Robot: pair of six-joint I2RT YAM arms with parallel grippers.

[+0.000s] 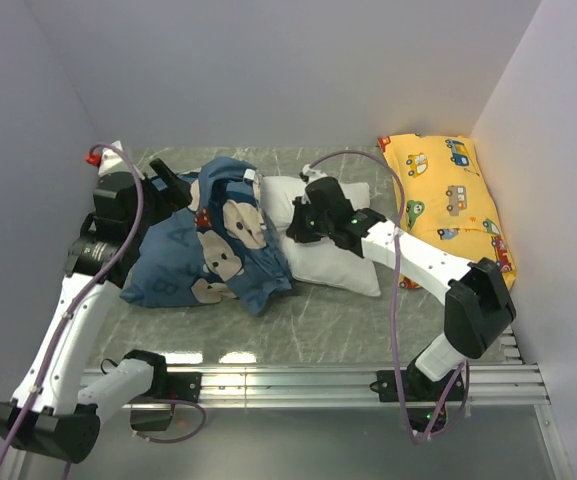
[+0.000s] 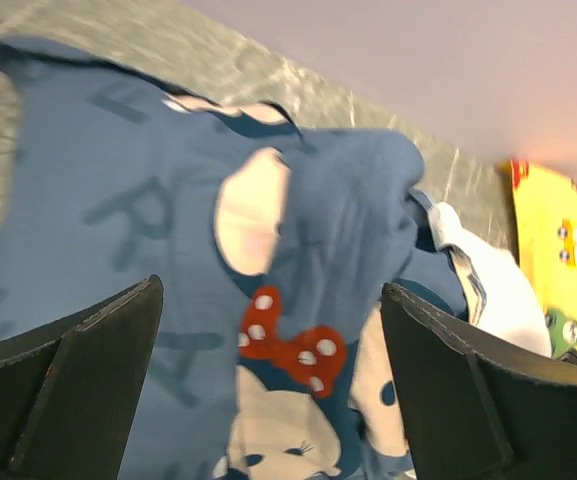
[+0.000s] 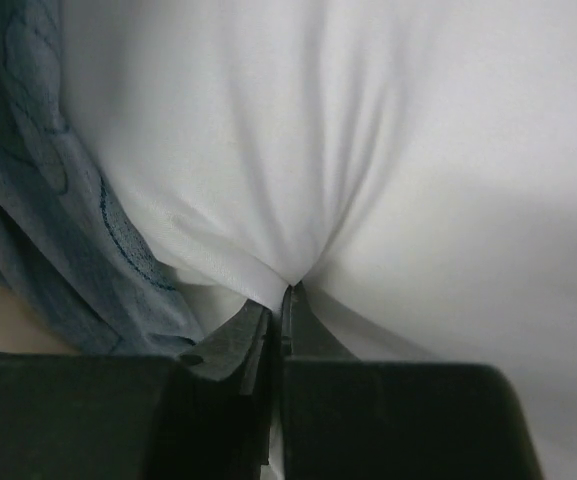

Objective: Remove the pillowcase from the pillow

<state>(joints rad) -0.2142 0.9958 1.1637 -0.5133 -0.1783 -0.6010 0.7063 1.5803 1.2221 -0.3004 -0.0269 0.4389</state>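
Observation:
The white pillow's end is covered by the bunched pillowcase, which would follow it, so the left gripper should grab the pillowcase's flat end (image 1: 160, 274) and pull it the opposite way.
The blue pillowcase (image 1: 203, 255) with mouse faces lies bunched left of centre and covers the left end of the white pillow (image 1: 340, 268). My left gripper (image 1: 176, 186) is open and empty, at the pillowcase's far left edge. In the left wrist view the pillowcase (image 2: 118, 210) fills the gap between the spread fingers of the left gripper (image 2: 273, 385). My right gripper (image 1: 301, 222) is shut on the pillow, near the edge of the pillowcase. In the right wrist view this gripper (image 3: 286, 295) pinches a fold of the pillow (image 3: 368, 150), with the pillowcase (image 3: 38, 230) at the left.
A yellow car-print pillow (image 1: 448, 200) lies along the right wall and also shows in the left wrist view (image 2: 560, 250). Grey walls close in the left, back and right. A metal rail (image 1: 308, 382) runs along the near edge of the marbled table (image 1: 338, 320).

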